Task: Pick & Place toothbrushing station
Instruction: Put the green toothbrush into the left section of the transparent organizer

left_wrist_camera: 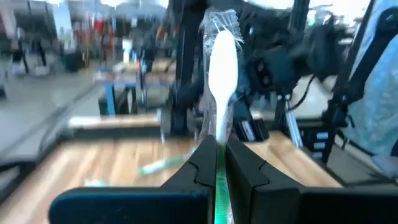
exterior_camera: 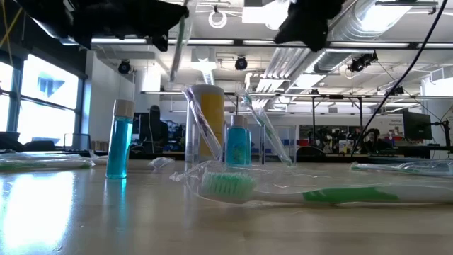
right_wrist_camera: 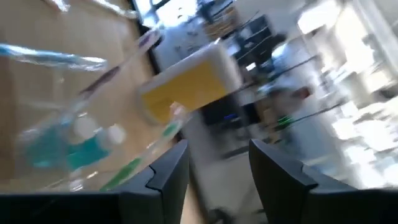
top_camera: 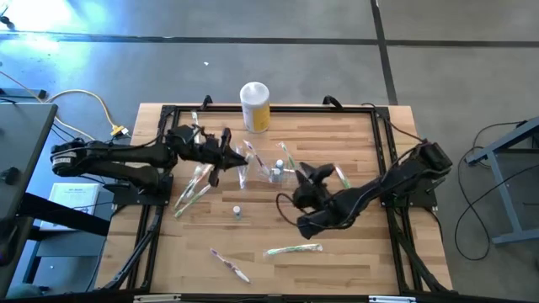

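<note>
My left gripper should release the wrapped green-handled toothbrush in the clear holder (top_camera: 265, 170) next to its teal bottle.
My left gripper (top_camera: 227, 156) hovers over the table's middle left, shut on a clear-wrapped toothbrush (left_wrist_camera: 222, 68) with a white head and green handle. A little to its right stands the small clear holder (top_camera: 274, 174), with toothbrushes and a teal bottle in it. My right gripper (right_wrist_camera: 217, 163) is open just right of the holder (right_wrist_camera: 68, 143), nothing between its fingers. A green toothbrush (top_camera: 292, 250), a pink one (top_camera: 229, 264) and some others (top_camera: 194, 189) lie flat on the table. A small teal bottle (top_camera: 237, 212) stands upright. My left gripper pinches the wrapped toothbrush by its green handle (left_wrist_camera: 219, 177) between the two fingers. The fingers lie along the brush, and the white head end sticks out well past the fingertips. The brush is lifted clear of the table (exterior_camera: 180, 42).
The tall yellow canister with a white top (top_camera: 255, 105) stands at the far edge, behind the holder. A black frame (top_camera: 383, 151) runs around the wooden table. Bare wood lies along the near edge and at the far right.
</note>
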You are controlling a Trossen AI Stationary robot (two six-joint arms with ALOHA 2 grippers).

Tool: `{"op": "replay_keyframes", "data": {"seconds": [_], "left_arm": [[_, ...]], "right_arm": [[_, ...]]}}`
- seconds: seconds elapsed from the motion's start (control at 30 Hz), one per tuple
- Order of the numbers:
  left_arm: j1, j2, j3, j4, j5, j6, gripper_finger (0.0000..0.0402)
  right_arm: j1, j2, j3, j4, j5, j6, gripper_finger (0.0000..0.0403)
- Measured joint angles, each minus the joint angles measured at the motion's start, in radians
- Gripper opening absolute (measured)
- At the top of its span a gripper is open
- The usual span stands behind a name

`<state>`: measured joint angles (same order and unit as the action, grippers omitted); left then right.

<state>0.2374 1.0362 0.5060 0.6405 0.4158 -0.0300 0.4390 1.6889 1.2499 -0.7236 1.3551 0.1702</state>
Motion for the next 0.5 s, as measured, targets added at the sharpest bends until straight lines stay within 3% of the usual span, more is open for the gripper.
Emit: {"op": "replay_keyframes", "data": {"seconds": [0.1, 0.23, 0.5], "left_arm": [[0.027, 0.052, 0.000, 0.095, 0.047, 0.002, 0.0006], [0.033, 0.157, 0.000, 0.243, 0.052, 0.001, 0.0006], [0.039, 0.374, -0.001, 0.507, 0.070, -0.003, 0.0006]], "right_arm": [[0.006, -0.036, -0.001, -0.175, -0.066, 0.277, 0.0160], [0.017, -0.043, -0.002, -0.342, -0.056, 0.533, 0.0160], [0.054, -0.044, -0.049, -0.367, -0.077, 0.643, 0.0156]]}}
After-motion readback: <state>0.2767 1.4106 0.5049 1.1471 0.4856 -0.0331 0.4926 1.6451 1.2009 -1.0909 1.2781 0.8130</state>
